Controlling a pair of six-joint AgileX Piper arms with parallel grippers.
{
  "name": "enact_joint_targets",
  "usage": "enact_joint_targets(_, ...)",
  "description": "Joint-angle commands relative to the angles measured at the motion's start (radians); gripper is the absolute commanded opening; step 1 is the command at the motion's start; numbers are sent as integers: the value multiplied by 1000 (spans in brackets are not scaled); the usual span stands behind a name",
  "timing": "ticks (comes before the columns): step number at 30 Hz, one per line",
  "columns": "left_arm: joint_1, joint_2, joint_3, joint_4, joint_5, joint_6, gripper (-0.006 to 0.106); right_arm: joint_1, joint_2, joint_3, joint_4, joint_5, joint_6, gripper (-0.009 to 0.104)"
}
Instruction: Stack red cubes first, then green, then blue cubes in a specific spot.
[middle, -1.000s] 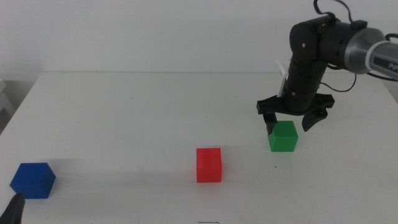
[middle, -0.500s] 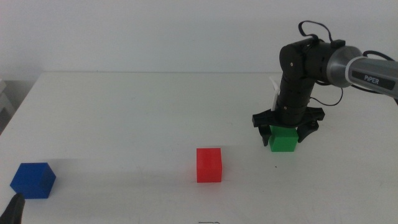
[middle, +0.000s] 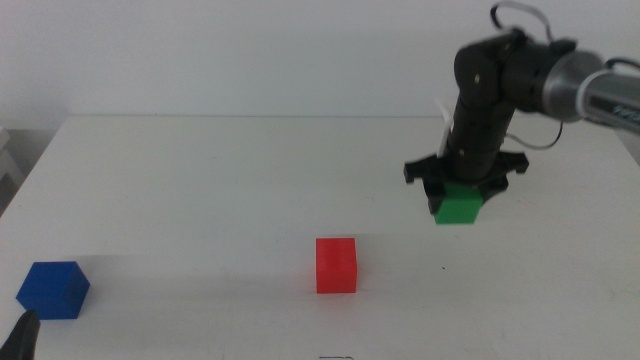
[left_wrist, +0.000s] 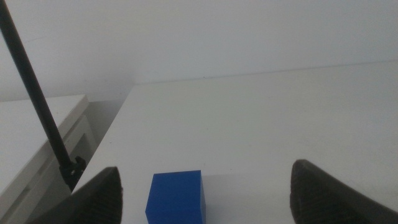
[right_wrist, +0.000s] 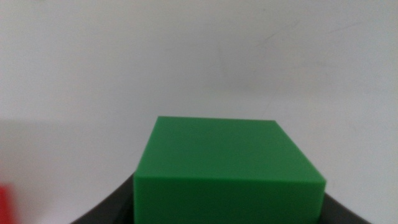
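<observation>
The robot's right gripper needs to release the green cube squarely on the top side of the red cube (middle: 336, 250).
The red cube (middle: 336, 265) stands on the white table near the middle front. My right gripper (middle: 459, 198) is shut on the green cube (middle: 459, 207) and holds it lifted above the table, to the right of and behind the red cube; the green cube fills the right wrist view (right_wrist: 227, 171). The blue cube (middle: 53, 290) sits at the front left and shows between the open jaws in the left wrist view (left_wrist: 175, 196). My left gripper (middle: 22, 335) waits at the bottom left edge, just in front of the blue cube.
The white table's left edge (left_wrist: 115, 121) runs close to the blue cube. A dark pole (left_wrist: 37, 93) and a white cabinet (left_wrist: 31, 134) stand beyond that edge. A white wall is behind the table.
My right gripper came down around the green cube, shut on it, and has now lifted it off the table. The red and blue cubes have not moved.
</observation>
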Motion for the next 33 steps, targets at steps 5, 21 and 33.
enact_joint_targets(5, -1, -20, -4, -14, -83, -10, 91, 134, -188, -53, -62, 95, 137, -1)
enact_joint_targets(21, -1, -20, -4, -14, -83, -10, 91, 367, -84, -156, -90, 157, 380, -1)
enact_joint_targets(33, -1, -20, -4, -14, -83, -10, 91, 395, -55, -156, -68, 152, 379, -1)
